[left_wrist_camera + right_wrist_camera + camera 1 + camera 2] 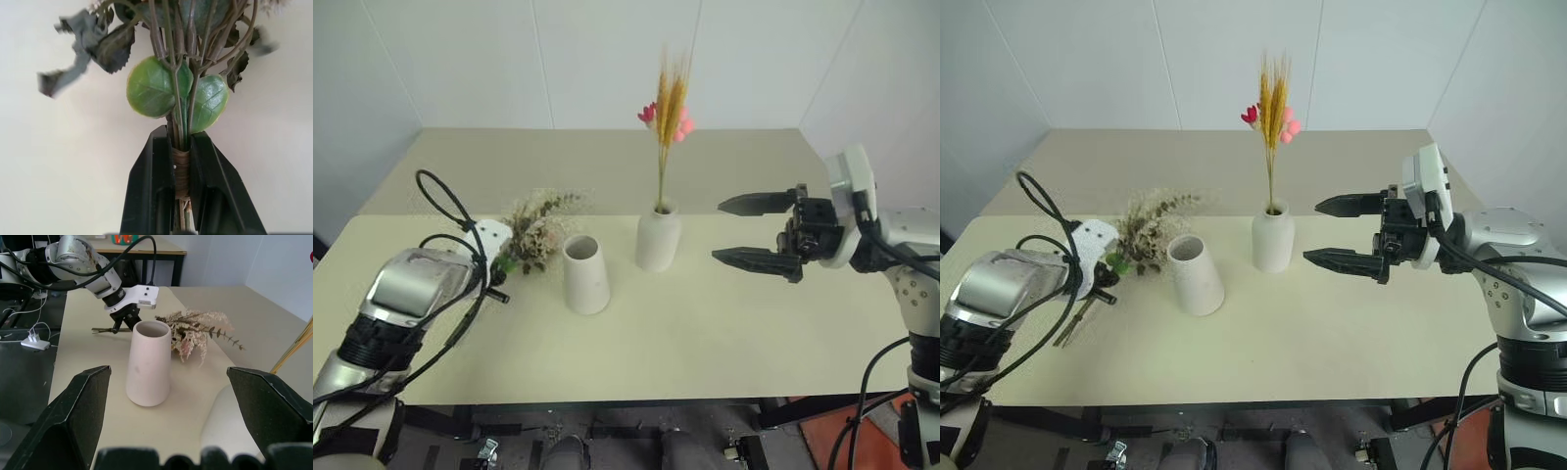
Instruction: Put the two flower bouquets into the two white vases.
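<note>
Next, my left gripper sets the bushy bouquet free in the wide opening of the cone vase (581, 248), letting go of it there.
The bushy bouquet (536, 230) of pale and green sprigs is held a little above the table left of the cone vase (585, 274). My left gripper (497, 279) is shut on its bound brown stems (182, 171), just below two round green leaves. The cone vase stands upright with its wide mouth free. To its right, the bottle vase (658, 238) holds the slim golden bouquet (671, 103) with pink blossoms, standing upright. My right gripper (717, 231) hovers open to the right of the bottle vase, pointing toward it, with nothing between its fingers.
The beige table (705, 333) stretches back to a white wall, with bare surface in front of both vases. In the right wrist view, another desk (146, 247) and cables (34, 338) lie beyond the table's left side.
</note>
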